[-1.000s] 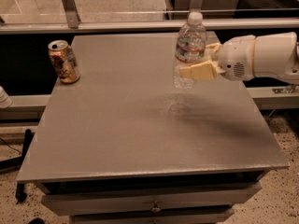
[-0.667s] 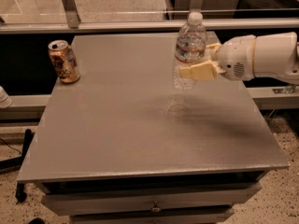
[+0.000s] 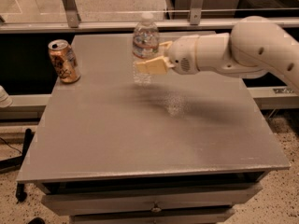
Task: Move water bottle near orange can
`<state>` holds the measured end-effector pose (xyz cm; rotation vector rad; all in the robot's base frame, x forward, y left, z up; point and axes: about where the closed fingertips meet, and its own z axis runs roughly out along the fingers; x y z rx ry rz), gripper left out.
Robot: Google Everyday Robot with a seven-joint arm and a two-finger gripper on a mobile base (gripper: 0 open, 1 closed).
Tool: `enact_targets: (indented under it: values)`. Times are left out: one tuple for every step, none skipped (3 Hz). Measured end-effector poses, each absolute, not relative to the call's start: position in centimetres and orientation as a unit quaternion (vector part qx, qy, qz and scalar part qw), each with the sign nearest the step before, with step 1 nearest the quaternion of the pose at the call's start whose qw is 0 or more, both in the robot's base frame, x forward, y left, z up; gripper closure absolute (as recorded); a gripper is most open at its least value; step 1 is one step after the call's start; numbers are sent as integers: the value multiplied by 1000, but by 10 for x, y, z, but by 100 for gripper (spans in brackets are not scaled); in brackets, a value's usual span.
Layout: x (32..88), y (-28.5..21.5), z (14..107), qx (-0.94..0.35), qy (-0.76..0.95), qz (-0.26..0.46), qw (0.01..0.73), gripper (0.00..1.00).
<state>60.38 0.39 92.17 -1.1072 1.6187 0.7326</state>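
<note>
The robot's gripper needs to set the water bottle down on the grey table [image 3: 80, 77], against the side of the orange can that faces the robot's arm.
The water bottle [image 3: 145, 40] is clear and ribbed with a white cap and a white label with a red band. My gripper [image 3: 150, 59] is shut on its lower half and holds it upright, a little above the middle back of the grey table [image 3: 140, 143]. One cream finger [image 3: 150, 67] shows in front of the bottle. The orange can [image 3: 63, 61] stands at the table's back left edge, well to the left of the bottle. My white arm [image 3: 247, 50] reaches in from the right.
A metal rail with posts [image 3: 70, 8] runs behind the table. A drawer front [image 3: 154, 204] sits under the tabletop. A white object [image 3: 3, 97] shows at the far left, off the table.
My gripper has carried the water bottle to the left, towards the orange can. The can has not moved.
</note>
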Motion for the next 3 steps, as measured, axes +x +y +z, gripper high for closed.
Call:
enact_targets:
  values:
    - [629, 73, 927, -472, 637, 338, 507, 100]
    - [645, 123, 931, -485, 612, 362, 510, 100]
    - [650, 164, 920, -500, 597, 388, 493, 100]
